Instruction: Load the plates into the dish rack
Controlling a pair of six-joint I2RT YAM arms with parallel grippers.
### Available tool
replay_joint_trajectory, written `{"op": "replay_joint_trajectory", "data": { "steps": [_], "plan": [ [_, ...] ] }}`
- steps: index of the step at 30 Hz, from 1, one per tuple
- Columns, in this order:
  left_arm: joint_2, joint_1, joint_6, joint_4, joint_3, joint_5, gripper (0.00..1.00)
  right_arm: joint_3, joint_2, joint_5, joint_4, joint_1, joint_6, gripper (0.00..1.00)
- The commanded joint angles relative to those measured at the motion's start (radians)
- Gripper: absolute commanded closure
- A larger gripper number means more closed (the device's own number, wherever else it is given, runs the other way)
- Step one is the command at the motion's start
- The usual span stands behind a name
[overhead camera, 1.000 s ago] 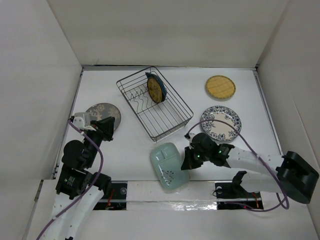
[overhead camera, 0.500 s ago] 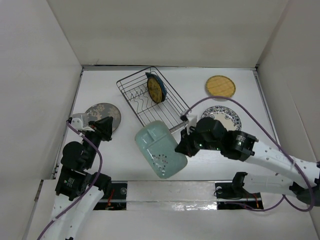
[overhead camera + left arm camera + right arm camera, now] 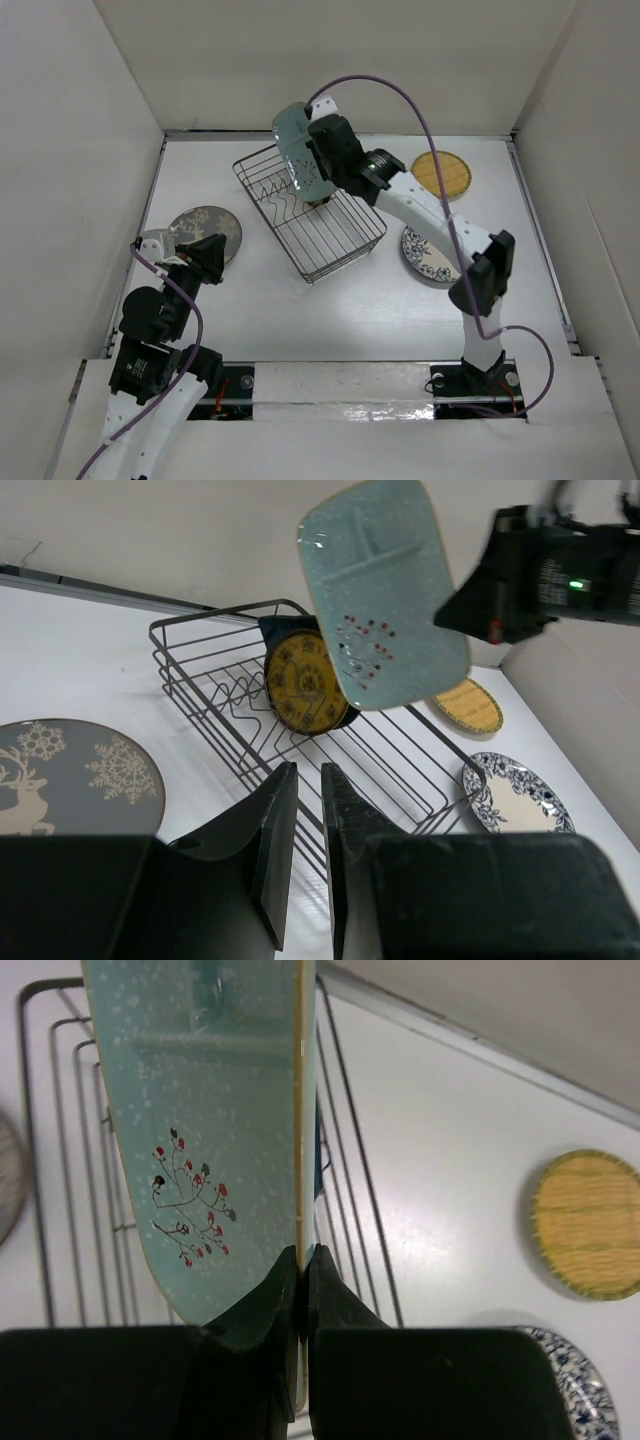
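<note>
Next, I set the pale green plate in the dish rack's far end (image 3: 306, 167) beside the standing yellow plate, using my right gripper.
My right gripper (image 3: 322, 160) is shut on the edge of the pale green rectangular plate (image 3: 296, 150) and holds it on edge in the air over the far end of the dish rack (image 3: 345, 240). In the right wrist view the fingers (image 3: 290, 1280) pinch the plate's rim (image 3: 200, 1140) above the rack wires (image 3: 60, 1160). A yellow round plate (image 3: 305, 680) stands in the rack with the dark blue plate (image 3: 275, 630) behind it. My left gripper (image 3: 212, 250) is near the grey reindeer plate (image 3: 205, 228), empty, jaws almost together.
A second yellow round plate (image 3: 441, 173) lies at the back right. The black-and-white patterned plate (image 3: 425, 255) lies right of the rack, partly under my right arm. White walls close in the table on three sides.
My right arm has lifted the green plate from the table's front and carried it up and back over the rack, turning it on edge. The left arm has hardly moved.
</note>
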Motion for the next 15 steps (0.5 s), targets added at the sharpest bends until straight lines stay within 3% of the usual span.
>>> {"op": "replay_joint_trajectory", "data": {
  "steps": [1, 6, 15],
  "plan": [
    [-0.005, 0.003, 0.008, 0.046, 0.009, 0.025, 0.86, 0.248, 0.096, 0.207, -0.008, 0.007, -0.125, 1.0],
    [-0.005, 0.003, 0.008, 0.046, 0.007, 0.036, 0.86, 0.503, 0.316, 0.333, -0.098, 0.03, -0.201, 1.0],
    [0.005, 0.003, 0.011, 0.053, 0.007, 0.053, 0.85, 0.44, 0.344, 0.459, -0.057, 0.051, -0.202, 1.0]
  ]
}}
